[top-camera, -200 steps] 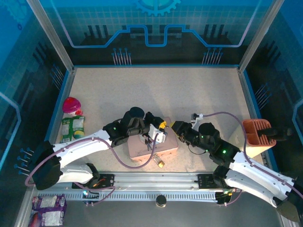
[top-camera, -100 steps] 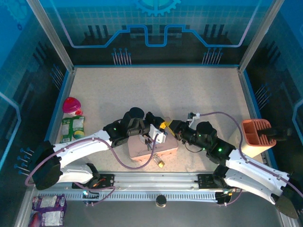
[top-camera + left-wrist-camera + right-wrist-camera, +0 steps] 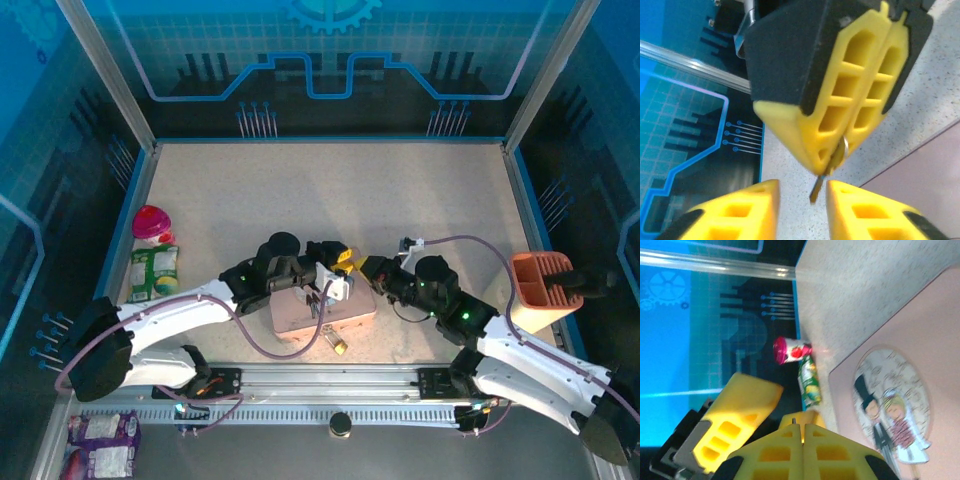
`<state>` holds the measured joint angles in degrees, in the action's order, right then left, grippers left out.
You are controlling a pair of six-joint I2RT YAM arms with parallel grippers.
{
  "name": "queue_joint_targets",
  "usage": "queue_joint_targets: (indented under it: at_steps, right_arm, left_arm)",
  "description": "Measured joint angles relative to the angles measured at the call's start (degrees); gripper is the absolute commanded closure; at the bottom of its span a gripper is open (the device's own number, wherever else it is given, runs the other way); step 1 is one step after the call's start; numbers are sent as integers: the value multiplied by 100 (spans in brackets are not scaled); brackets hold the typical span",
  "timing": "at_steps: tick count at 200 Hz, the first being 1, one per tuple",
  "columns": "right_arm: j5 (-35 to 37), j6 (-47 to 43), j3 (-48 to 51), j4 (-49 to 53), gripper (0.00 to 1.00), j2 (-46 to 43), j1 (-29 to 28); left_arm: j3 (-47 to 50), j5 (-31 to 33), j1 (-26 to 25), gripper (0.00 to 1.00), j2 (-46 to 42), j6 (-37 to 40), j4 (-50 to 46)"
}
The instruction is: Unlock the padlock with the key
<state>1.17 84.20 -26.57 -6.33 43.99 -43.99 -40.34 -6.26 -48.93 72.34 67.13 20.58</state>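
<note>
Just the key's tip pokes out of my right gripper, so my left gripper should take the key's tip and my right gripper regrip nearer the key's ring [image 3: 845, 147].
My right gripper [image 3: 368, 268] is shut on the key [image 3: 816, 189], a thin dark sliver that pokes out of its closed yellow fingertips [image 3: 840, 100]. A small silver ring sits beside the key at the grip. My left gripper [image 3: 801, 194] is open, one finger on each side of the key's tip without touching it. Both grippers meet above the far edge of the pink tin [image 3: 322, 312]. The padlock [image 3: 335, 344], tiny and brass, lies on the table at the tin's near edge. In the right wrist view my shut right gripper [image 3: 803, 426] shows just the key's end [image 3: 794, 418].
The tin's lid shows a cartoon couple [image 3: 887, 412]. A pink cup [image 3: 150, 222] and a green snack packet [image 3: 153, 268] lie at the table's left edge. An orange holder [image 3: 540, 288] stands at the right edge. The left arm's cable hangs over the tin.
My right gripper has closed on the key, and the left gripper has opened. The left gripper has shifted slightly. The padlock and tin have not moved.
</note>
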Motion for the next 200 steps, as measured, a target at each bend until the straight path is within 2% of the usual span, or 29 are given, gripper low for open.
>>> queue_joint_targets:
  at_steps: [26, 46, 71, 93, 125, 143, 170, 200]
  right_arm:
    - [-37, -586, 0, 74, 100, -22, 363]
    - [-81, -1034, 17, -50, 100, -20, 542]
    - [-175, -1631, 42, -420, 100, 50, 575]
    - [-223, -2050, 63, -809, 100, 240, 549]
    - [-136, -2557, 232, -1351, 100, 393, 260]
    - [0, -2857, 350, -1670, 100, 402, -28]
    - [166, -3182, 420, -2103, 100, 446, -273]
    - [315, -3298, 507, -2568, 100, 533, -297]
  left_arm:
    - [293, 286, 2, 54, -144, -1231, 586]
    - [295, 820, 17, 52, -442, -2514, 667]
    - [-136, 1353, 210, 50, -872, -4428, 42]
    - [-509, 1445, 413, 47, -1104, -5866, -433]
    - [-719, 879, 804, 47, -1174, -7971, -1209]
    - [-721, 396, 975, 47, -1078, -8852, -1478]
    - [-704, -308, 992, 48, -938, -9777, -1491]
    - [-597, -765, 992, 51, -922, -10325, -1307]
